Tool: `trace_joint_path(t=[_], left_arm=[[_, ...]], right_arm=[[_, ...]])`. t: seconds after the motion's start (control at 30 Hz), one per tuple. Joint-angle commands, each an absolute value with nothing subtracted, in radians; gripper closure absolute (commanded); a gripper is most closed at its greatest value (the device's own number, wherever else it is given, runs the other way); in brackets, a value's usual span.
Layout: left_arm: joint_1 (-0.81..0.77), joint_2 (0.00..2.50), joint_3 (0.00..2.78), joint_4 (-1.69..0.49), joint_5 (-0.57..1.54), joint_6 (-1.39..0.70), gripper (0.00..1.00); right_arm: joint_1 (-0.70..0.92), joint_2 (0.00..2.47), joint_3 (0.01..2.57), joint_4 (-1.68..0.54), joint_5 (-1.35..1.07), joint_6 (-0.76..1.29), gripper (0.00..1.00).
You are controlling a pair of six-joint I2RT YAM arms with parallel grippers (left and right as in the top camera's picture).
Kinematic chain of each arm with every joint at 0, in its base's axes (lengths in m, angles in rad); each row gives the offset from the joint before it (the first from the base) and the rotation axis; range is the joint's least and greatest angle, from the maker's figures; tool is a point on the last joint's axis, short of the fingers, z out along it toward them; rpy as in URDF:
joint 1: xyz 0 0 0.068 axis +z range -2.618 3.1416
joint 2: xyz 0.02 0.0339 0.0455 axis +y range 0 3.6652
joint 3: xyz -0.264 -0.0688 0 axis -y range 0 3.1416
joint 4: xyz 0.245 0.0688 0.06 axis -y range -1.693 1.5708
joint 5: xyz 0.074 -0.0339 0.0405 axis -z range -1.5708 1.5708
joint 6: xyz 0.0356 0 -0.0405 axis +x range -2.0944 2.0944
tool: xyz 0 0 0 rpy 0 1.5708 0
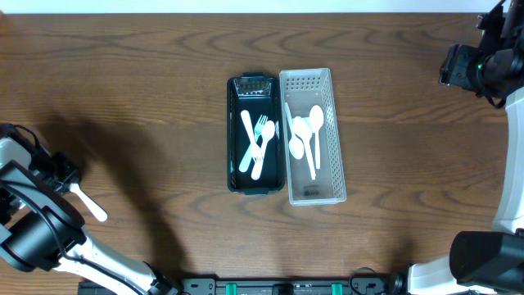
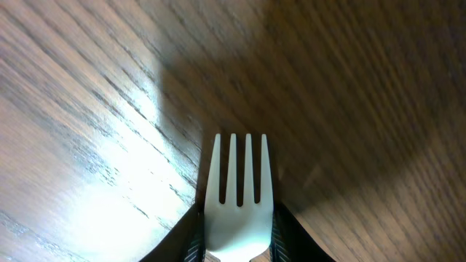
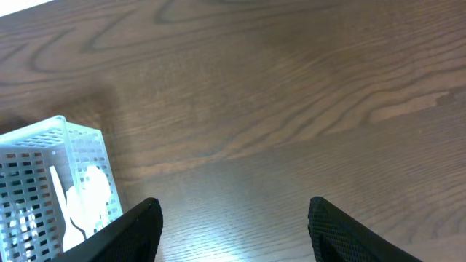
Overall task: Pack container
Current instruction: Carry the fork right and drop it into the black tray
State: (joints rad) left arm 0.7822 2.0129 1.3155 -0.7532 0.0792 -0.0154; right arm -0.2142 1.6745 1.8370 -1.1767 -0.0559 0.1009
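Next, my left gripper lets go of the white plastic fork on the other cutlery point(image 1: 250, 164) toward the front of the dark green container. The held fork is now above bare wood.
A dark green container point(image 1: 236, 172) sits mid-table holding white plastic forks and a spoon point(image 1: 255, 141). Beside it on the right stands a white perforated basket point(image 1: 334, 139) with white spoons point(image 1: 304, 131); its corner shows in the right wrist view point(image 3: 44, 153). My left gripper point(image 2: 237, 236) is shut on a white plastic fork point(image 2: 237, 196), tines pointing away, above bare wood at the far left point(image 1: 70, 184); the fork's handle sticks out point(image 1: 92, 206). My right gripper point(image 3: 233, 225) is open and empty at the far right back point(image 1: 471, 65), well away from the basket.
The wooden table point(image 1: 147, 82) stretches around both containers. The table's front edge carries dark fittings point(image 1: 278, 287). The white arm links rise along the left point(image 1: 33, 238) and right point(image 1: 516, 164) edges.
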Motion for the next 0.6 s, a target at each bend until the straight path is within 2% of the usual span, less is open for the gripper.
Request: trace_joint_path(t=[0.0, 0.13, 0.27, 0.43, 0.57], left_arm=[[0.752, 1.986, 1.289, -0.776, 0.092, -0.054, 0.81], [0.664, 1.855, 1.31, -0.807, 0.116, -0.054, 0.86], [0.49, 1.661, 1.336, -0.868, 0.12, -0.11, 0.88], [0.18, 1.472, 1.408, -0.896, 0.12, -0.254, 0.87], [-0.088, 1.429, 1.444, -0.854, 0.12, -0.34, 0.87]], right_arm=[[-0.229, 1.676, 1.835, -1.17, -0.06, 0.088, 0.33], [-0.229, 1.676, 1.835, -1.163, -0.06, 0.088, 0.33], [-0.229, 1.676, 1.835, -1.163, -0.06, 0.088, 0.33], [-0.229, 1.676, 1.835, -1.162, -0.06, 0.088, 0.33], [-0.229, 1.676, 1.835, -1.163, -0.06, 0.088, 0.32]])
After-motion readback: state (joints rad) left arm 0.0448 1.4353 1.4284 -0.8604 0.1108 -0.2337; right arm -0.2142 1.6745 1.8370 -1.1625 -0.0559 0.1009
